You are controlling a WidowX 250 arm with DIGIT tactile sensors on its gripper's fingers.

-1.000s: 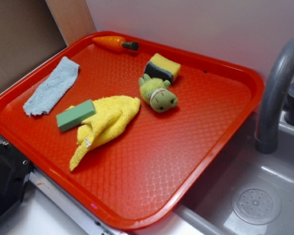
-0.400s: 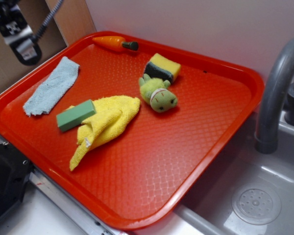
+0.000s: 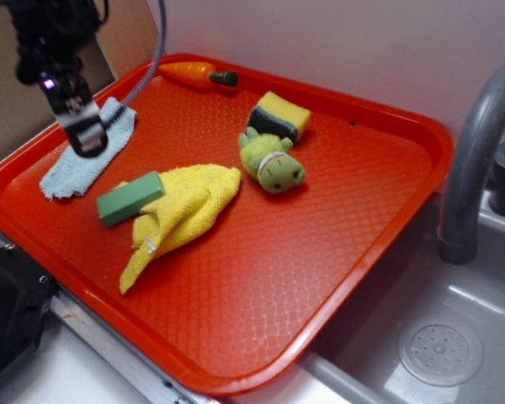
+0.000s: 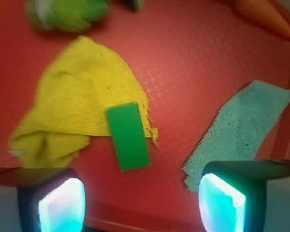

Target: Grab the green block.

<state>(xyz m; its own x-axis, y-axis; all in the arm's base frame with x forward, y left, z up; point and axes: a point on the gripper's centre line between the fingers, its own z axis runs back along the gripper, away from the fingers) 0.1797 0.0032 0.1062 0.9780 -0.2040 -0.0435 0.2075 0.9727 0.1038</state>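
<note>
Next, my gripper closes on the green block's bare end (image 3: 114,206) (image 4: 132,156), the one lying off the yellow cloth, with its fingers along the long sides of the block.
The green block (image 3: 130,198) is a plain mid-green bar lying on the red tray (image 3: 353,219), half on the edge of a yellow cloth (image 3: 185,210). In the wrist view the green block (image 4: 128,136) lies ahead of the fingers, its far end on the yellow cloth (image 4: 77,106). My gripper (image 3: 88,135) hangs above the tray's left side, over the blue-grey cloth (image 3: 88,156), up and to the left of the block. From the wrist, my gripper (image 4: 142,205) is open with only red tray between its glowing pads.
A fuzzy lime-green plush toy (image 3: 272,164) and a yellow sponge with a dark layer (image 3: 279,116) sit mid-tray. A toy carrot (image 3: 198,74) lies at the tray's back edge. A grey faucet (image 3: 475,160) and sink (image 3: 442,349) stand right. A brown board (image 3: 122,29) rises behind.
My gripper has come into view from the upper left and moved down and right, over the blue-grey cloth. Nothing on the tray has moved.
</note>
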